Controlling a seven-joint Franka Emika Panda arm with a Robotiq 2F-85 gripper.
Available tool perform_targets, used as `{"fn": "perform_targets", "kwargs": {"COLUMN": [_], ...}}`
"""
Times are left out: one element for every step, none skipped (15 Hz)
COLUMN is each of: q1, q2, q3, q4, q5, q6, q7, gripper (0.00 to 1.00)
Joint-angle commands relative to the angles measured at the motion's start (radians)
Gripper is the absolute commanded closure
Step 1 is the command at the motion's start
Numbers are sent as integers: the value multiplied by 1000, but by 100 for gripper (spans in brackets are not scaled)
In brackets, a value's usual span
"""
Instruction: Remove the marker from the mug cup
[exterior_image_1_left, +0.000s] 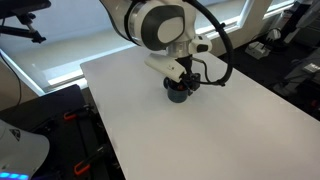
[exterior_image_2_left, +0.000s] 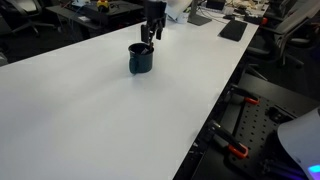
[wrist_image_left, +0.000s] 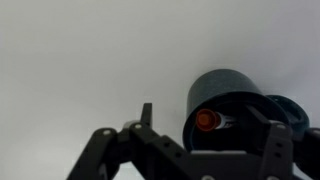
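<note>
One finger is outside the mug cup's rim, so the grip I'm closing now should miss the marker; after it I will need to open, shift and grip only the marker's red end (wrist_image_left: 207, 120).
The dark, glossy mug cup (wrist_image_left: 228, 92) stands on the white table (wrist_image_left: 80, 60) and shows in both exterior views (exterior_image_1_left: 177, 94) (exterior_image_2_left: 140, 60). The red marker (wrist_image_left: 206, 120) stands inside it, its red end pointing up at the wrist camera; I can also make it out in both exterior views. My gripper (wrist_image_left: 208, 128) is open, just above the mug's mouth, with one finger left of the mug and the other at its right side. It also shows in both exterior views (exterior_image_1_left: 181, 80) (exterior_image_2_left: 148, 38), hiding part of the mug's rim.
The white table (exterior_image_2_left: 120, 120) is long, with its edge close on one side (exterior_image_2_left: 215, 110). A black frame with red clamps (exterior_image_2_left: 236, 150) stands past that edge. A dark keyboard (exterior_image_2_left: 233, 30) lies at the far end. Desks and chairs stand behind.
</note>
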Motion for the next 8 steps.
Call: {"fn": "perform_targets", "kwargs": {"q1": [4,4,4,4,4,4,3,2], "q2": [-1,0,1,1,1,1,2,2], "q3": [-5,-6,-7,-8,-8,-8,-8,-6], "q4": [-1,-1,-1,-2,-1,-1,0,0], "q5": [7,6,5,4,4,4,5,6], "q6": [2,2,3,2,3,2,2,6], "q7": [-8,-8,-7,-7,-7,-7,-8,-10], "gripper": [42,51,58,66,73,82,88,95]}}
